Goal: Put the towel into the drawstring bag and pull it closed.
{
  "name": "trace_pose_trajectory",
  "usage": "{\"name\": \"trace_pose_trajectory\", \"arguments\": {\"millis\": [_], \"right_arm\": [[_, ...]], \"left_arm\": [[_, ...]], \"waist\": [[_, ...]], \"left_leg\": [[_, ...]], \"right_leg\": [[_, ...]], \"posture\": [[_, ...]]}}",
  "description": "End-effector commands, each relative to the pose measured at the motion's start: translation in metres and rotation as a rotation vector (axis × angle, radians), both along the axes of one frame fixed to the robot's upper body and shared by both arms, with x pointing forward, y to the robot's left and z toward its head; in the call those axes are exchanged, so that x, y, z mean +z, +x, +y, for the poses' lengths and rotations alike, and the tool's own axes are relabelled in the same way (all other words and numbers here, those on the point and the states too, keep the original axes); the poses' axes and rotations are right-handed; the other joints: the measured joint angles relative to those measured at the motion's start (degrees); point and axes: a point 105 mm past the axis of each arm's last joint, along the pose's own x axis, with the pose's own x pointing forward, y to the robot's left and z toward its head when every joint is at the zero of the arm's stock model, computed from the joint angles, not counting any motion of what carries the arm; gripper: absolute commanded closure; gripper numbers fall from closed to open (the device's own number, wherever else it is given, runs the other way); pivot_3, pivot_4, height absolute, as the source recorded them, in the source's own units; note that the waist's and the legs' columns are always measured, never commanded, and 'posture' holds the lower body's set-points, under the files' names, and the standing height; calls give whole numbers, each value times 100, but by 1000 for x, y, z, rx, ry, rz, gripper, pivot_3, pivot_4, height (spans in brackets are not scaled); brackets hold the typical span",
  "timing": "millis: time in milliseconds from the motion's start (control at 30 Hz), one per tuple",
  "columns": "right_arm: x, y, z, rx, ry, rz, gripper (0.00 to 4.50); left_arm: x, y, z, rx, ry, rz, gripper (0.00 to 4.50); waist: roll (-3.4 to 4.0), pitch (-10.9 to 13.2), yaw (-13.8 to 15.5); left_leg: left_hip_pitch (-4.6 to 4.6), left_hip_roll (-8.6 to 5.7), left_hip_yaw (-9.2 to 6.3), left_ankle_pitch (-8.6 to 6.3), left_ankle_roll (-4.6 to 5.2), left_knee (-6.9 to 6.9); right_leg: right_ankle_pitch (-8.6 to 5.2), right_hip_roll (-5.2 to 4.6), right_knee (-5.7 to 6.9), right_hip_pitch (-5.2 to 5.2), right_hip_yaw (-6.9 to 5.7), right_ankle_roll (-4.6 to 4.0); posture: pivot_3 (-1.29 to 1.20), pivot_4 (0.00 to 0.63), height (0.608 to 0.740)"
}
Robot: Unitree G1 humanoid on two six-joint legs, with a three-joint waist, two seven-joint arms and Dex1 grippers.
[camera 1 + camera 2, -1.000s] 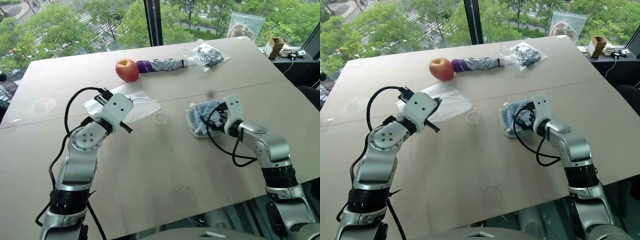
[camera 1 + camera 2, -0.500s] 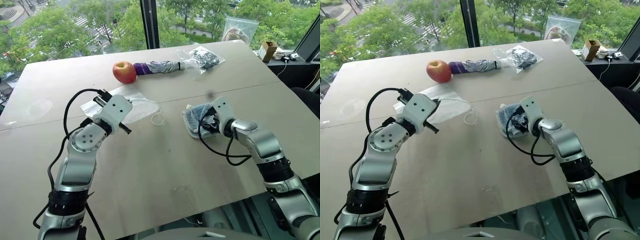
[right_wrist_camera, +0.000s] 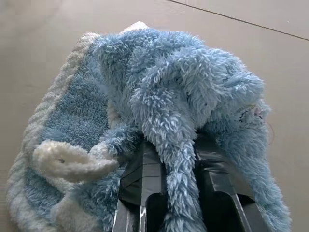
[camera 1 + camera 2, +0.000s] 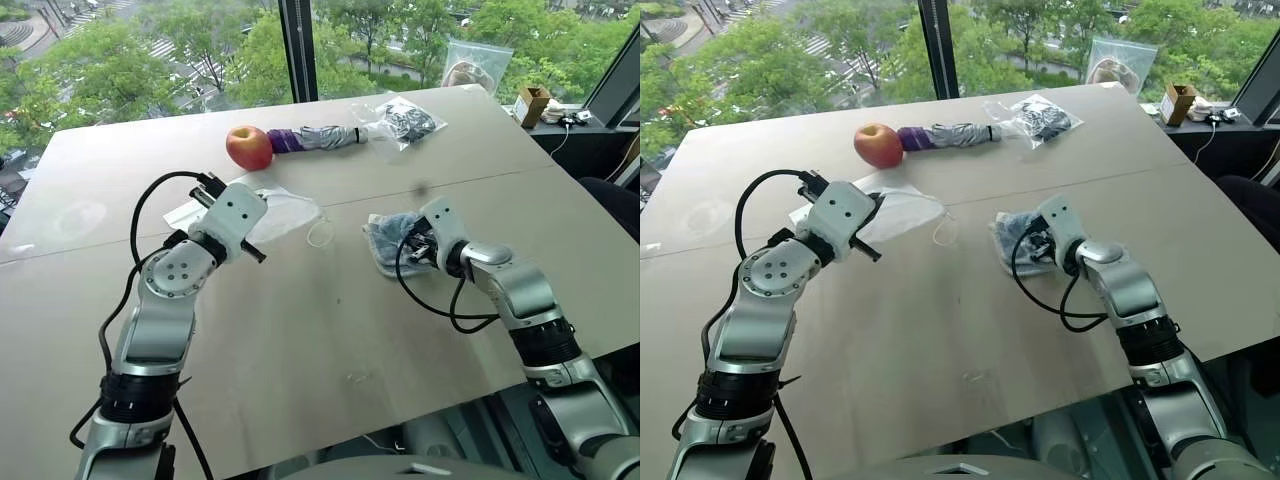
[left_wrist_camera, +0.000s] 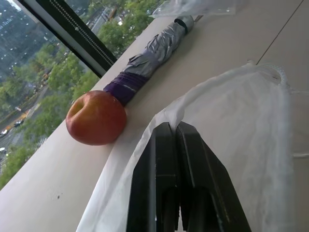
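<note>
My right gripper is to let go of the towel inside the white drawstring bag, a little higher than where it holds the towel now.
The light-blue fluffy towel (image 4: 388, 236) lies bunched on the table right of centre. My right gripper (image 3: 168, 162) is shut on a raised fold of it, with the pile squeezed between the black fingers (image 3: 139, 180). The thin white drawstring bag (image 4: 285, 212) lies flat left of centre, its cord loop (image 4: 320, 236) trailing toward the towel. My left gripper (image 5: 173, 129) is shut on the bag's near edge, and the fabric (image 5: 241, 125) drapes away from the fingertips.
A red apple (image 4: 249, 147) and a grey-purple folded umbrella (image 4: 322, 136) lie behind the bag. A clear zip bag with dark contents (image 4: 405, 118) sits further right. Another clear bag (image 4: 475, 60) and a small box (image 4: 529, 101) stand at the far right edge.
My right gripper has gone from open to shut on a fold of the towel, turning slightly left and bunching the cloth. The left arm has kept still with the bag.
</note>
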Motion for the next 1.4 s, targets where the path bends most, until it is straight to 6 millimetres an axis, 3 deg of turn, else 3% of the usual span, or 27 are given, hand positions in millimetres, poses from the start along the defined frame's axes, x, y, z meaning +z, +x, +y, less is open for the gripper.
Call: {"name": "trace_pose_trajectory", "arguments": {"millis": [33, 133, 300, 433, 633, 800, 933, 1067, 1233, 1400], "right_arm": [[32, -45, 45, 365, 222, 6, 4490], [49, -67, 52, 535, 244, -45, 4490], [67, -86, 69, 658, 294, -79, 4490], [75, -76, 81, 638, 311, -124, 4490], [78, -50, 82, 557, 294, -167, 4490], [63, -45, 75, 558, 212, -142, 4490], [54, -35, 83, 470, 197, -90, 4490], [77, -12, 93, 231, 471, -41, 4490], [110, -14, 101, 123, 922, 140, 4490], [131, -12, 108, 57, 1173, 280, 4490]], "left_arm": [[15, 3, -2, -7, -25, -47, 4500], [17, 4, -6, -31, -71, -36, 4500], [18, -3, -18, -142, -255, 16, 4500], [22, -15, -26, -254, -389, 67, 4500], [22, -37, -46, -440, -395, 150, 4500], [23, -43, -53, -487, -431, 173, 4500], [27, -47, -60, -519, -496, 185, 4500], [19, -50, -63, -518, -488, 222, 4500], [11, -50, -62, -502, -467, 248, 4500], [10, -48, -66, -515, -455, 255, 4500]], "waist": [[15, 12, -5], [69, 55, 12], [68, 58, 50], [67, 60, 46], [68, 62, 65], [68, 64, 69], [68, 64, 47], [69, 65, 8], [74, 68, 65], [79, 71, 130]], "left_leg": [[-8, 2, -2, 0, 0, -2], [-75, 5, -11, 0, 0, 1], [-111, -2, -24, 0, 0, 5], [-147, -8, -25, 2, -4, 20], [-149, -11, -46, 13, -24, 17], [-153, -13, -52, 21, -37, 16], [-152, -14, -55, 20, -36, 16], [-147, -10, -58, 23, -39, 12], [-156, -9, -75, 40, -70, 6], [-160, -42, -73, 40, -68, 9]], "right_leg": [[0, 9, 0, -9, -1, -1], [2, 14, 7, -69, -5, -3], [2, -17, -16, -81, -25, 1], [3, -24, -7, -114, -26, 2], [2, -23, -5, -112, -46, 0], [2, -23, -6, -112, -51, 0], [2, -21, -4, -112, -53, 0], [3, -8, 5, -114, -49, -3], [3, -13, 6, -118, -60, -5], [3, -24, -1, -115, -59, -4]], "posture": [[0, 150, 740], [0, 150, 740], [0, 150, 740], [0, 150, 740], [0, 150, 740], [0, 150, 740], [0, 150, 740], [0, 150, 740], [0, 150, 740], [0, 150, 740]]}}
